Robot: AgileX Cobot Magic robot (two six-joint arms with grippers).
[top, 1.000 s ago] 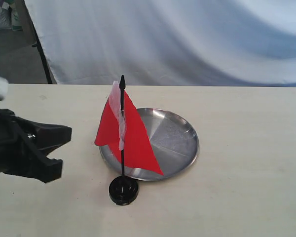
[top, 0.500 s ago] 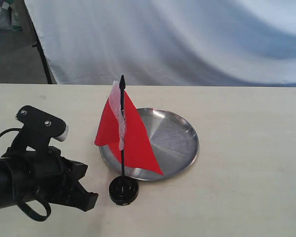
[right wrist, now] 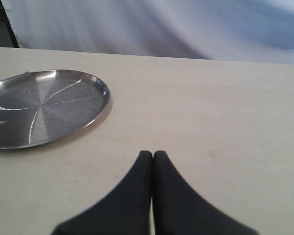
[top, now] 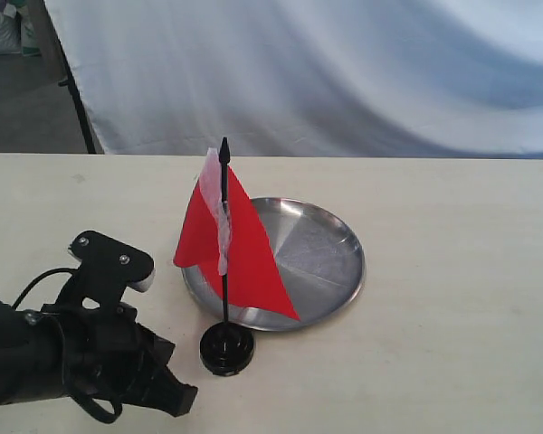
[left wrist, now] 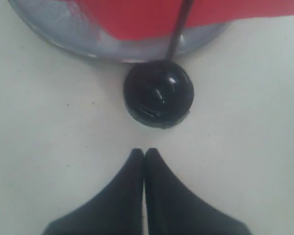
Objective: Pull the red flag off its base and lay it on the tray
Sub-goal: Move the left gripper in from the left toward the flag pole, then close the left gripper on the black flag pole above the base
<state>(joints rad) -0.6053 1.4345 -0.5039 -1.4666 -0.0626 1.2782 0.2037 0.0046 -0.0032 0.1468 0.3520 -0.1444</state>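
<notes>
The left gripper's fingers are closed short of the black base, so the robot should open them, move forward and grab the stick (top: 224, 306) just above the base before pulling up.
The red flag (top: 235, 249) stands upright on its thin black stick (top: 224, 235), plugged into the round black base (top: 226, 350) just in front of the steel tray (top: 330, 258). My left gripper (top: 183, 398) hangs a little above the table a short way left of the base, shut and holding nothing. In the left wrist view the base (left wrist: 159, 93) lies just beyond the closed left gripper (left wrist: 144, 152), with the flag (left wrist: 161, 14) and tray (left wrist: 63, 29) behind. The right gripper (right wrist: 152, 154) is shut and empty over bare table, with the tray (right wrist: 44, 105) off to one side; it is out of the exterior view.
A white cloth backdrop (top: 344, 72) hangs behind the table's far edge. A black stand leg (top: 77, 104) rises at the back left. The beige tabletop (top: 462, 298) stretches right of the tray.
The left arm has swung down and right across the table, coming close to the base from the left. Flag, base and tray have not moved.
</notes>
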